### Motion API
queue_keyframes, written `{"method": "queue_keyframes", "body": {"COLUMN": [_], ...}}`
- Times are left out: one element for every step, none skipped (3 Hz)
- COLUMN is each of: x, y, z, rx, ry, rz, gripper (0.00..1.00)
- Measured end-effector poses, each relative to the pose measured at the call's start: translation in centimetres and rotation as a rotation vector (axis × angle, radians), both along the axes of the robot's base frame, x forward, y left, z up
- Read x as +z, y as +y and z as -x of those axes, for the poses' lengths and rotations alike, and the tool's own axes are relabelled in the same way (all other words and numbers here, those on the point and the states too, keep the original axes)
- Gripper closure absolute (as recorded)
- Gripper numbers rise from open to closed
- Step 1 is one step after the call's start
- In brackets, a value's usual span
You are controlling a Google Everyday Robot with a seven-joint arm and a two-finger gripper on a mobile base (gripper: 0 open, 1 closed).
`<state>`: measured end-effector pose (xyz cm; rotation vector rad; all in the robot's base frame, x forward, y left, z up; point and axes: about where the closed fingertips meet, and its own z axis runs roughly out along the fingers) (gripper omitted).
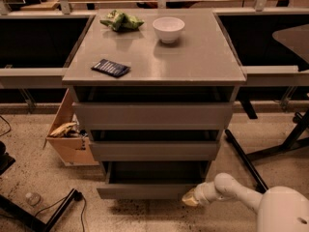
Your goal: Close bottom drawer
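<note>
Next, I release the bottom drawer with its slim front pushed back close beneath the middle drawer front (147, 181).
The bottom drawer (145, 191) is the lowest of three in the grey cabinet (154, 71). It stands pulled out a little, its slim flat front ahead of the middle drawer front (154, 150) and top drawer front (153, 116). My gripper (190, 197) is at the end of the white arm (231, 190), low at the right. Its tip rests against the right end of the bottom drawer's front.
On the cabinet top lie a white bowl (168, 29), a green bag (120, 21) and a dark blue packet (111, 67). A cardboard box (67, 134) stands on the floor at the left. Dark table legs (244, 161) stand at the right, cables at lower left.
</note>
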<state>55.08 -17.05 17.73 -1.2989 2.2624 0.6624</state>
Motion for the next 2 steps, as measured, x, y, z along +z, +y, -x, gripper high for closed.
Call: {"method": "queue_keyframes", "body": {"x": [0.4,1.0], "y": [-0.3,-0.6], "z": [-2.1,-4.4], "rx": [0.001,0.001], "ry": [-0.029,-0.063], "rz": [-0.01,-0.021], "gripper": [1.0,1.0]}}
